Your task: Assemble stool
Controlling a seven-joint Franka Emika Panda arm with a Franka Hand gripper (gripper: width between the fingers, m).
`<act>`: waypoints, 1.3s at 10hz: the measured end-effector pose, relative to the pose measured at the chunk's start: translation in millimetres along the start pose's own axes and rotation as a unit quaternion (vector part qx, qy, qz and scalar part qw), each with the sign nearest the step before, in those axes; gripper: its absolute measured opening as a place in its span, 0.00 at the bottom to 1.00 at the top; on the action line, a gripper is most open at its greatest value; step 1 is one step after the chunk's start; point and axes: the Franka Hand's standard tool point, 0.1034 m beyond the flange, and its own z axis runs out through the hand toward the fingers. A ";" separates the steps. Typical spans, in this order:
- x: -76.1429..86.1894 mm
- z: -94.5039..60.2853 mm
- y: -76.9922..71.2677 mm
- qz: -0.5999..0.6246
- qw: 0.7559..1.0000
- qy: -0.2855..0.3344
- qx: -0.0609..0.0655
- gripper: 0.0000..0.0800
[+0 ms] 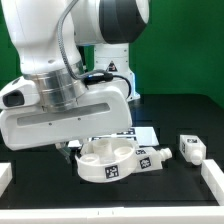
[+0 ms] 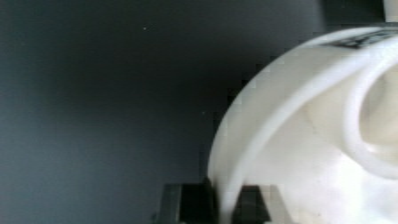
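Observation:
The robot's gripper needs to release the stool seat on the black table (image 1: 185,188) against the white corner piece nearest the legs.
The round white stool seat (image 1: 108,160) is held up off the black table in the exterior view, hollow side up, with tags on its rim. My gripper (image 1: 77,152) is down at the seat's rim on the exterior view's left, mostly hidden by the hand. In the wrist view the seat's curved rim (image 2: 294,120) fills the right half of the frame. My gripper (image 2: 224,197) has a dark finger on each side of the rim wall and is closed on it. One white leg (image 1: 150,158) lies near the seat on the exterior view's right. Another leg (image 1: 190,148) lies further right.
The marker board (image 1: 143,134) lies flat just behind the seat. White corner pieces stand at the table's left edge (image 1: 5,176) and right edge (image 1: 212,180). The arm's base (image 1: 112,60) stands at the back before a green wall.

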 end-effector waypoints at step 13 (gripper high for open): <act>49.9 50.2 -109.4 0.034 0.999 0.004 -0.040 0.03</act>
